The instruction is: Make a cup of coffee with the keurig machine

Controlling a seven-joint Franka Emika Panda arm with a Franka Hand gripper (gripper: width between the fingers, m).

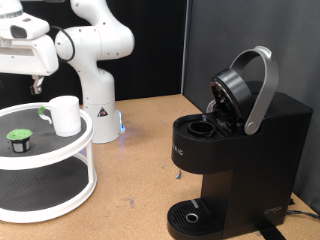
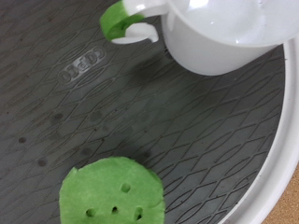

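The keurig machine's lid is already raised for the dark pod. So next my gripper goes to the pod's green top [image 1: 19, 134] [image 2: 112, 192] and closes there.
The cup [image 1: 65, 115] is a small white mug standing on the top tier of a round white tray [image 1: 70, 150] at the exterior view's left. In the wrist view the cup [image 2: 224, 33] shows from above with its handle [image 2: 140, 28]. A dark pod with a green top [image 1: 20, 140] sits on the same tier, and the pod [image 2: 112, 194] is close under the wrist camera. My gripper [image 1: 36, 84] hangs above the tray, over the pod and the cup, touching neither. The keurig machine [image 1: 240, 150] stands at the right with its silver-handled lid raised.
The white robot base [image 1: 98, 100] stands behind the tray on the brown tabletop. The tray has a lower tier [image 1: 40, 190] with a black ribbed mat. A round drip tray [image 1: 190, 215] sits at the machine's foot. A small green piece [image 2: 116, 19] shows beside the cup handle.
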